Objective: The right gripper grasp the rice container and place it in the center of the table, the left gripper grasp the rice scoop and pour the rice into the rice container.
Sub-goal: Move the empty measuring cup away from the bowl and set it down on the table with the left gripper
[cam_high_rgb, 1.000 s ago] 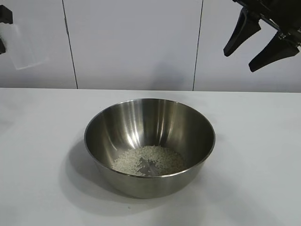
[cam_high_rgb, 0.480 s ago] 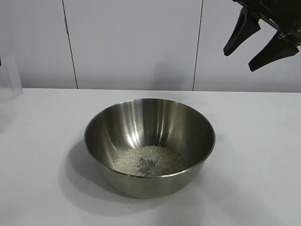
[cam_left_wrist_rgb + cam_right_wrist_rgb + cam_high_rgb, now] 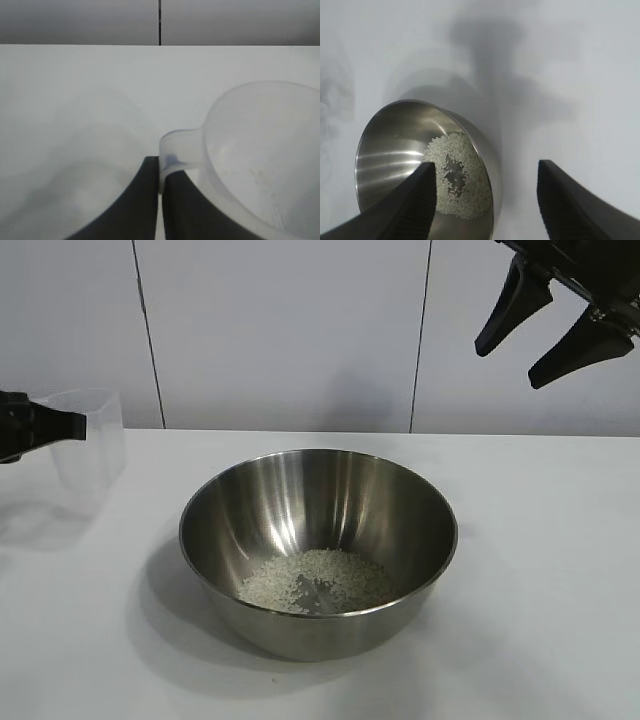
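Note:
The rice scoop, now hanging upright just above the table, will be released by my left gripper on the white table (image 3: 131, 572), beside the steel rice container.
The shiny steel rice container (image 3: 318, 545) stands in the middle of the white table (image 3: 540, 540), with a pale ring of rice (image 3: 315, 580) on its bottom. At the far left my left gripper (image 3: 70, 425) is shut on the small side handle of the clear plastic rice scoop (image 3: 92, 440), which hangs upright just above the table. In the left wrist view the scoop (image 3: 260, 155) looks empty and its handle is pinched between the black fingers (image 3: 145, 200). My right gripper (image 3: 515, 350) hangs open high at the upper right, well above the container (image 3: 410, 150) and holding nothing.
A white panelled wall (image 3: 290, 330) runs behind the table. Bare tabletop lies to the right of the container and in front of it.
The left gripper with the scoop has come down along the left edge to just above the table. The right gripper and the container have not moved.

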`<state>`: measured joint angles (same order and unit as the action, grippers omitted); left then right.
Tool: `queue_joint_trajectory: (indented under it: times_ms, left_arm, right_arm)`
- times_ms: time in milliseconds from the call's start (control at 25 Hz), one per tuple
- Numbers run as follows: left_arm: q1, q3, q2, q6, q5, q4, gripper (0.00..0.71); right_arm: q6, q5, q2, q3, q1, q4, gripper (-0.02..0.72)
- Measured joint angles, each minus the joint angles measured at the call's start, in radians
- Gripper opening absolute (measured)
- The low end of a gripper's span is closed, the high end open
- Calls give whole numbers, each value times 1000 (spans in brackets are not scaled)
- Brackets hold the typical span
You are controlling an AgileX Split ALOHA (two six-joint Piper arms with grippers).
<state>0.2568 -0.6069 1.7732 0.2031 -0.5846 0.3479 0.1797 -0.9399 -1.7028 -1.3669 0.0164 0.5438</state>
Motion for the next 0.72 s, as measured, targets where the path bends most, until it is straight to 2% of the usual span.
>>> queue_joint_trajectory:
  times_ms: [240, 520, 720]
  left_arm:
    - [2, 1, 101, -125, -109, -122, 8]
    - [2, 69, 164, -145, -243, -272, 8]
    - [5, 122, 186, -150, -364, -280, 8]
  right_arm:
    - [0, 0, 0, 0, 0, 0, 409]
    - [0, 1, 0, 0, 0, 0, 409]
    - [0, 2, 0, 0, 0, 0, 409]
